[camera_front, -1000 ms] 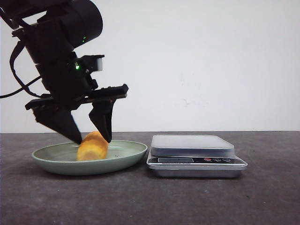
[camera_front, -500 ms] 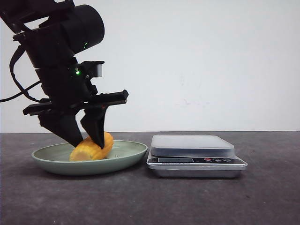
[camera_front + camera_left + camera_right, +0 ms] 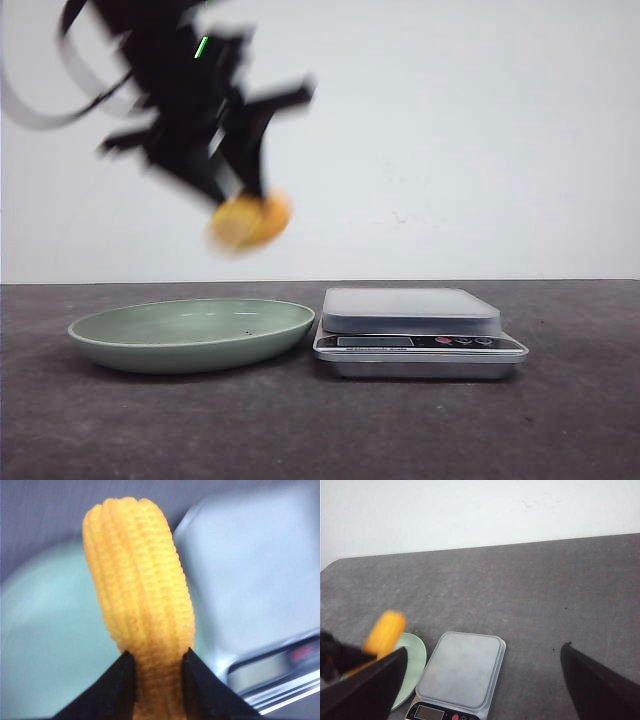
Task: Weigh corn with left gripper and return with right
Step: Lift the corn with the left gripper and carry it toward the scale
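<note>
I need to let go of the corn with my left gripper on the middle of the silver scale's flat top [image 3: 403, 293] [image 3: 265, 575], next to the green plate. The corn is now high above the plate.
My left gripper [image 3: 235, 190] is shut on the corn [image 3: 250, 221], a stubby yellow-orange cob, and holds it high above the green plate [image 3: 190, 335]; both are motion-blurred. In the left wrist view the corn [image 3: 140, 600] sticks out between the two black fingers [image 3: 117, 685], over the plate [image 3: 50, 645] and the scale's edge [image 3: 250, 580]. The silver scale [image 3: 412, 330] sits to the right of the plate, nothing on it. My right gripper [image 3: 480, 680] is open and empty, high above the scale [image 3: 462, 667]; it sees the corn [image 3: 385, 630] too. It is out of the front view.
The dark grey table [image 3: 560, 420] runs to a white wall behind. The plate [image 3: 415, 665] and scale stand close together at the table's middle, a narrow gap between them.
My left gripper has closed on the corn in the plate, lifted it well above the plate and carried it a little to the right. The plate now holds nothing.
</note>
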